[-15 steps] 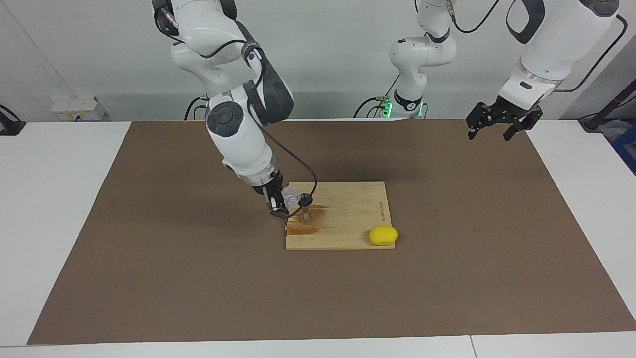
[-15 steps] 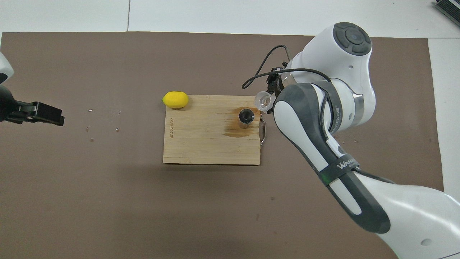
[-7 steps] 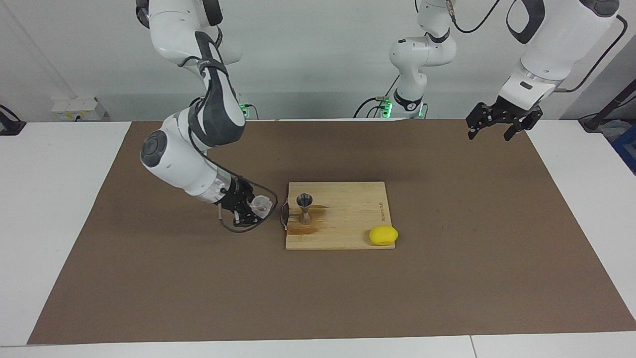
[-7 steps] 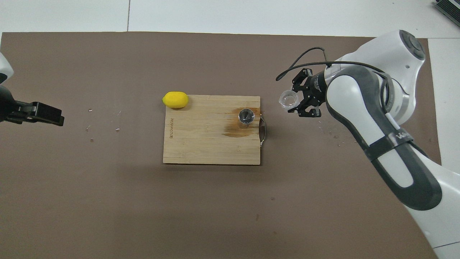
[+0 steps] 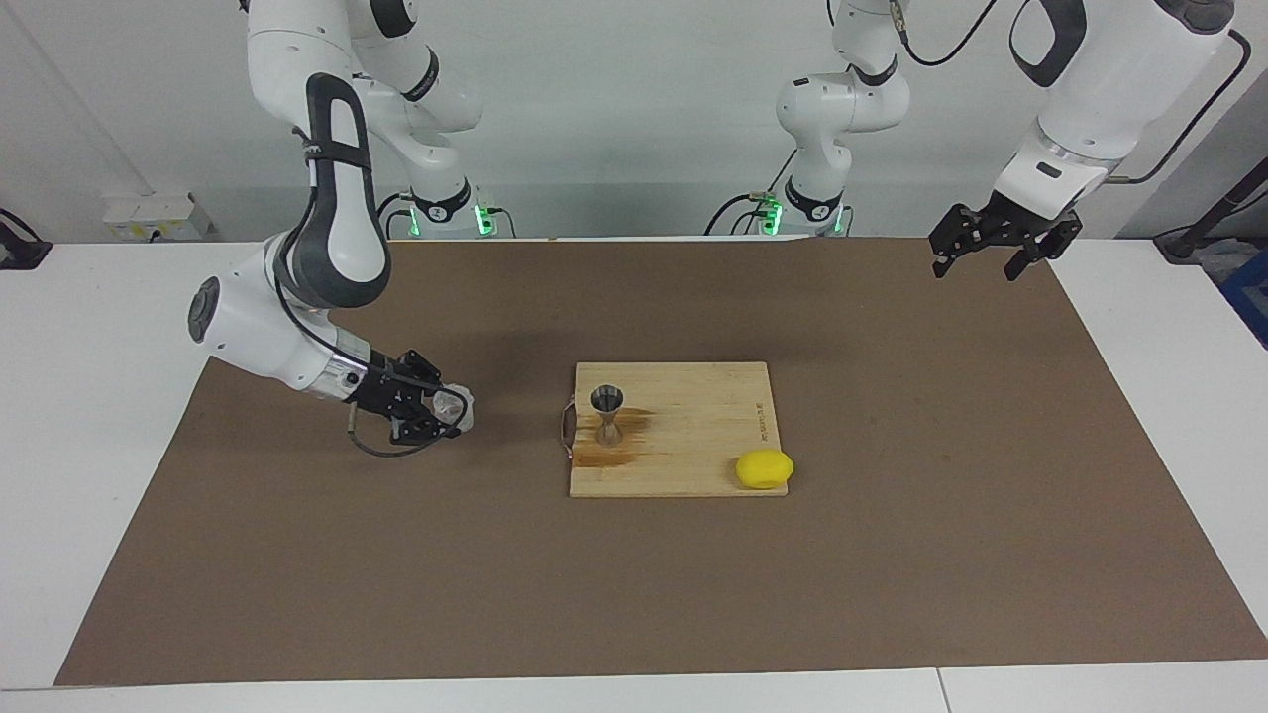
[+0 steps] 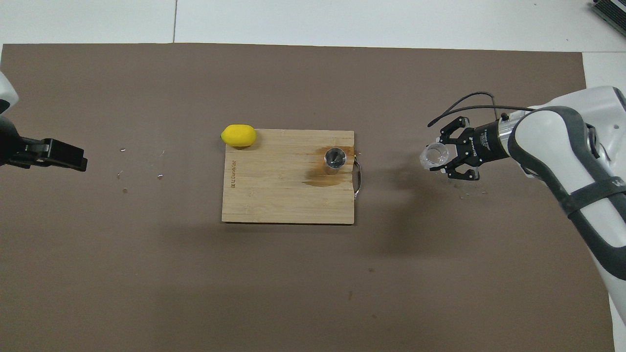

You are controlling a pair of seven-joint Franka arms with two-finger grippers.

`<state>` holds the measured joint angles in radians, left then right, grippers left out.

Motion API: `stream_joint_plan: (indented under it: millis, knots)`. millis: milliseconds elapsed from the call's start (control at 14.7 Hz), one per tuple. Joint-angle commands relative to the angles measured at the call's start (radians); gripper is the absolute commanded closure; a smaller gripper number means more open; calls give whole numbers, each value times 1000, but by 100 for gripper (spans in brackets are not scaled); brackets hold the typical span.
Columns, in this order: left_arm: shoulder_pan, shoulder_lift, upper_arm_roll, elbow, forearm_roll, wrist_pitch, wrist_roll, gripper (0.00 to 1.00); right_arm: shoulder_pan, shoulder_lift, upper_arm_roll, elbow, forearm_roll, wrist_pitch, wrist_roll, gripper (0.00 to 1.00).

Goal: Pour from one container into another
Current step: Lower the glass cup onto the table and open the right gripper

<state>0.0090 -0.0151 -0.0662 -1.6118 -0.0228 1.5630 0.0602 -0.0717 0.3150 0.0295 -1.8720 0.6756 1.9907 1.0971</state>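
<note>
Next, my right gripper lets go of the small clear cup so that it rests on the brown mat straight out from the board's metal handle [image 6: 437, 176].
My right gripper [image 5: 448, 408] [image 6: 436, 157] is shut on the small clear cup [image 5: 451, 406] [image 6: 434, 155]. It holds the cup low over the brown mat, between the cutting board and the right arm's end of the table. The steel jigger [image 5: 606, 415] [image 6: 335, 160] stands upright on the wooden cutting board [image 5: 693, 446] [image 6: 274, 195], beside a wet brown stain. My left gripper [image 5: 994, 243] [image 6: 73, 159] hangs open over the mat's edge at the left arm's end, waiting.
A yellow lemon [image 5: 764, 468] [image 6: 238, 135] lies at the board's corner toward the left arm's end. The board has a metal handle [image 5: 567, 431] [image 6: 358, 178] on the edge facing the cup. The brown mat [image 5: 634, 594] covers most of the white table.
My right gripper has swung away from the jigger with the clear cup, off the board toward the right arm's end, and the cup has come back upright. The left arm has not moved.
</note>
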Motion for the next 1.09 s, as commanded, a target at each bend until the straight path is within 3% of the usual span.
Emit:
stream_joint_plan:
  millis: [0, 408, 883, 951, 1019]
  knots:
    - [11, -19, -7, -19, 11, -6, 7, 0, -31, -13, 13, -70, 86, 37, -104, 100]
    - [11, -19, -7, -19, 12, -6, 7, 0, -91, 65, 12, -76, 128, 37, -243, 100]
    - [11, -19, -7, -19, 11, -6, 7, 0, -105, 64, 12, -156, 163, 109, -269, 100]
    - [11, -19, -7, -19, 12, -6, 7, 0, -103, 59, 12, -170, 163, 118, -267, 70]
    - [11, -20, -7, -19, 11, -6, 6, 0, -103, 59, 12, -174, 163, 128, -264, 30]
